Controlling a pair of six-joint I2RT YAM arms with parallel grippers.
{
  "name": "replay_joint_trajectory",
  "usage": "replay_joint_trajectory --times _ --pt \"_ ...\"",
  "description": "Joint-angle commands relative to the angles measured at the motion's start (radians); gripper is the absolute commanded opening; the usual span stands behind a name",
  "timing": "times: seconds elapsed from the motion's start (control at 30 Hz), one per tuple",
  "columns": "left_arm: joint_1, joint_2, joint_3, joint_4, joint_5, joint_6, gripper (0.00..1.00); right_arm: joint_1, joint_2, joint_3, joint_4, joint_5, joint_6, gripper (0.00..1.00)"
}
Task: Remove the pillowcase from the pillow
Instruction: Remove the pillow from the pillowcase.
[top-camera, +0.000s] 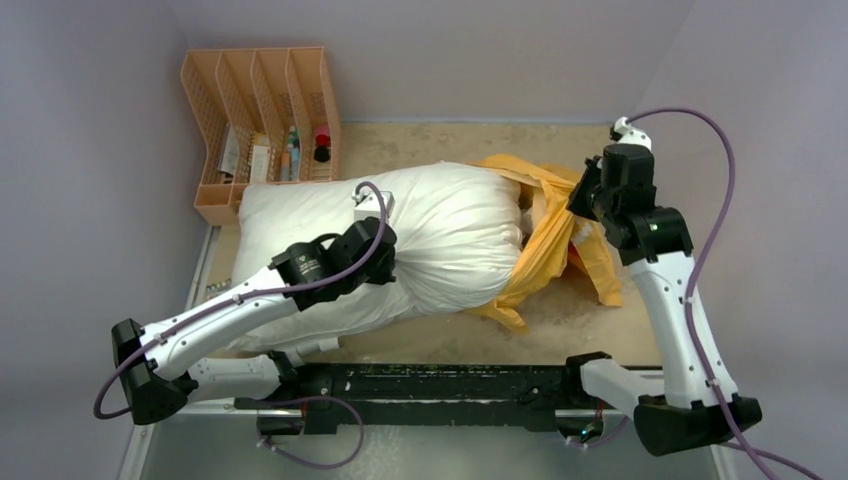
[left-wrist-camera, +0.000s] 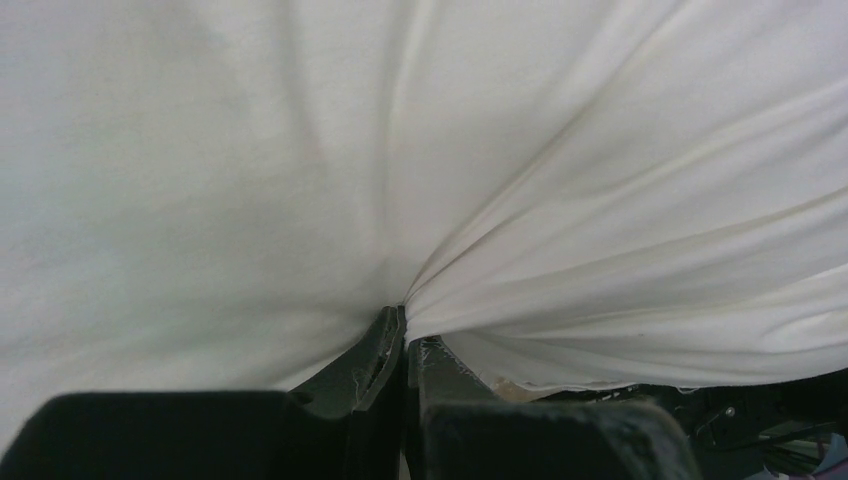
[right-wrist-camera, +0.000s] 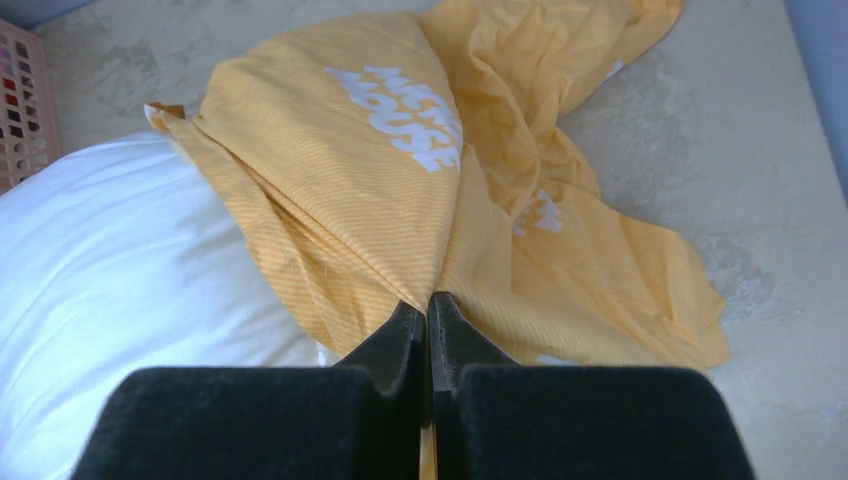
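The robot's right gripper holds a fold away from the pillow's end, where the pillowcase's edge still clings, so it should open and grab the pillowcase (top-camera: 526, 268) next to that end.
The plump white pillow (top-camera: 440, 235) lies across the table middle, almost all bare. The orange-yellow pillowcase (top-camera: 555, 245) with white lettering (right-wrist-camera: 400, 115) is bunched at the pillow's right end and trails onto the table. My left gripper (left-wrist-camera: 407, 325) is shut on a pinch of the pillow's white fabric (left-wrist-camera: 560, 230) on its near side; it also shows in the top view (top-camera: 385, 262). My right gripper (right-wrist-camera: 428, 305) is shut on a fold of the pillowcase (right-wrist-camera: 330, 200), just right of the pillow's end (right-wrist-camera: 90, 270), and it shows in the top view (top-camera: 583, 195).
An orange mesh file rack (top-camera: 250, 130) with small bottles stands at the back left, close to the pillow's far left corner. The beige tabletop (top-camera: 430, 140) shows behind the pillow and to the right (right-wrist-camera: 740, 150). Grey walls surround the table.
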Motion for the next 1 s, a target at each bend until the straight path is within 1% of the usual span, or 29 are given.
replay_joint_trajectory --times 0.0,0.07,0.1,0.13,0.17,0.2,0.23,0.27,0.3,0.37,0.4,0.43,0.5,0.57,0.6,0.67,0.73,0.8,0.83,0.87,0.9,0.97 --pt "0.022 -0.031 -0.017 -0.140 -0.161 0.001 0.00 -0.054 -0.116 0.042 0.219 0.226 -0.107 0.00" --pt "0.021 -0.037 -0.012 -0.125 -0.145 0.016 0.00 -0.055 -0.064 0.085 0.134 0.166 -0.092 0.00" --pt "0.022 -0.040 -0.009 -0.098 -0.119 0.040 0.00 -0.055 -0.050 0.089 0.112 0.101 -0.085 0.00" --pt "0.022 -0.044 0.001 -0.065 -0.085 0.061 0.07 -0.055 -0.049 0.065 0.111 0.020 -0.074 0.00" --pt "0.020 -0.050 0.011 -0.023 -0.051 0.084 0.20 -0.055 -0.056 0.029 0.135 -0.044 -0.058 0.00" --pt "0.020 -0.052 0.021 0.029 -0.025 0.106 0.27 -0.055 -0.072 -0.015 0.179 -0.077 -0.052 0.00" --pt "0.014 -0.041 0.043 0.063 -0.018 0.125 0.31 -0.055 -0.087 -0.056 0.209 -0.124 -0.031 0.00" --pt "0.004 -0.016 0.075 0.080 -0.017 0.156 0.38 -0.055 -0.099 -0.091 0.228 -0.169 -0.012 0.00" --pt "-0.016 0.026 0.127 0.076 -0.028 0.187 0.46 -0.055 -0.106 -0.116 0.233 -0.181 0.013 0.00" --pt "-0.095 0.114 0.235 0.067 -0.092 0.254 0.56 -0.054 -0.109 -0.145 0.207 -0.195 0.041 0.00" --pt "-0.146 0.155 0.292 0.080 -0.115 0.288 0.59 -0.055 -0.109 -0.155 0.185 -0.215 0.054 0.00" --pt "-0.182 0.192 0.327 0.098 -0.116 0.318 0.62 -0.055 -0.107 -0.163 0.176 -0.214 0.061 0.00" --pt "-0.246 0.259 0.369 0.152 -0.051 0.377 0.65 -0.055 -0.106 -0.167 0.162 -0.202 0.058 0.00" --pt "-0.286 0.324 0.391 0.195 -0.029 0.442 0.67 -0.054 -0.112 -0.166 0.149 -0.183 0.062 0.00" --pt "-0.306 0.364 0.404 0.204 -0.022 0.478 0.68 -0.055 -0.119 -0.166 0.143 -0.163 0.072 0.00" --pt "-0.325 0.456 0.460 0.171 -0.007 0.540 0.71 -0.055 -0.147 -0.176 0.153 -0.120 0.090 0.00" --pt "-0.339 0.541 0.526 0.126 0.027 0.579 0.72 -0.055 -0.170 -0.180 0.163 -0.093 0.091 0.00" --pt "-0.343 0.597 0.546 0.119 0.039 0.586 0.74 -0.055 -0.184 -0.177 0.158 -0.064 0.090 0.00" --pt "-0.344 0.617 0.545 0.112 0.023 0.580 0.75 -0.055 -0.188 -0.175 0.153 -0.049 0.091 0.00" --pt "-0.344 0.643 0.549 0.090 -0.024 0.567 0.73 -0.055 -0.191 -0.174 0.150 -0.035 0.091 0.00" --pt "-0.344 0.665 0.551 0.061 -0.093 0.538 0.61 -0.055 -0.193 -0.173 0.146 -0.021 0.091 0.00" --pt "-0.346 0.706 0.552 -0.015 -0.268 0.479 0.27 -0.055 -0.197 -0.172 0.142 0.007 0.087 0.00"
